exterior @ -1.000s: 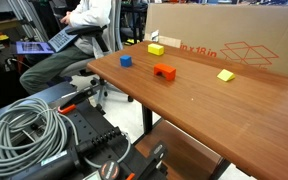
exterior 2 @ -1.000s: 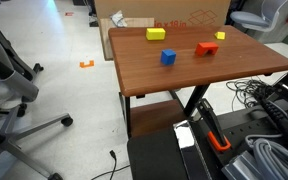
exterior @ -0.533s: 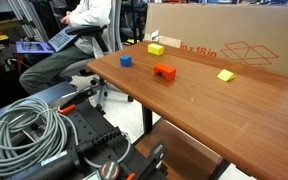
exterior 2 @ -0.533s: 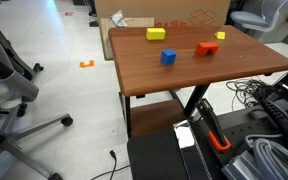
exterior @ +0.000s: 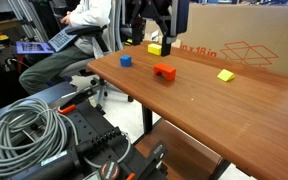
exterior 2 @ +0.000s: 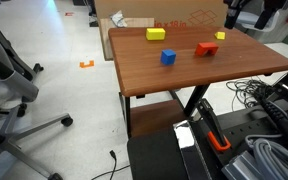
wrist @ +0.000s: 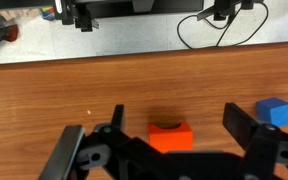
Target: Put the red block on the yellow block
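Observation:
The opposite short ends [exterior: 165,71] [wrist: 170,137] of the red block will be gripped by my gripper, which will hold the block along its length.
The red block [exterior: 164,71] lies mid-table and also shows in an exterior view [exterior 2: 206,47]. In the wrist view the red block [wrist: 170,136] sits on the wood below and between my open fingers, arch notch facing up in the picture. The yellow block [exterior: 155,48] stands further back near the cardboard box and shows in an exterior view [exterior 2: 156,33]. My gripper [exterior: 159,38] hangs open and empty high above the table; it shows at the top edge of an exterior view [exterior 2: 242,14] and in the wrist view [wrist: 179,125].
A small blue cube [exterior: 126,60] [exterior 2: 168,57] [wrist: 274,112] lies close to the red block. A flatter yellow piece [exterior: 225,75] [exterior 2: 221,35] lies by the cardboard box [exterior: 234,40]. A seated person [exterior: 79,30] is to the left of the table in an exterior view. Cables [exterior: 24,125] lie by the robot base.
My gripper has come into both exterior views at the top, above the blocks; before it was out of view. The blocks have not moved.

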Robot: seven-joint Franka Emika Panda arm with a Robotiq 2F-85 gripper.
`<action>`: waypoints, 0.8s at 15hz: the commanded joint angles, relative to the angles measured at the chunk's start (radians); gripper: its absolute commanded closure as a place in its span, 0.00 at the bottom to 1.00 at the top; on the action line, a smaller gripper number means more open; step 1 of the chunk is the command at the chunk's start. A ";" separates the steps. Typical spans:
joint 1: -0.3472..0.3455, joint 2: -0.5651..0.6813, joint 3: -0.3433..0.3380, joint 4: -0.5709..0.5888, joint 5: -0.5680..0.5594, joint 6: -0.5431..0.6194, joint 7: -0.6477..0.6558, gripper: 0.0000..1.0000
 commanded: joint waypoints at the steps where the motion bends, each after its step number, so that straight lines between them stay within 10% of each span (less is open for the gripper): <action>1: -0.008 0.115 -0.015 0.074 -0.024 0.048 -0.024 0.00; 12: -0.005 0.269 -0.016 0.169 -0.025 0.147 -0.084 0.00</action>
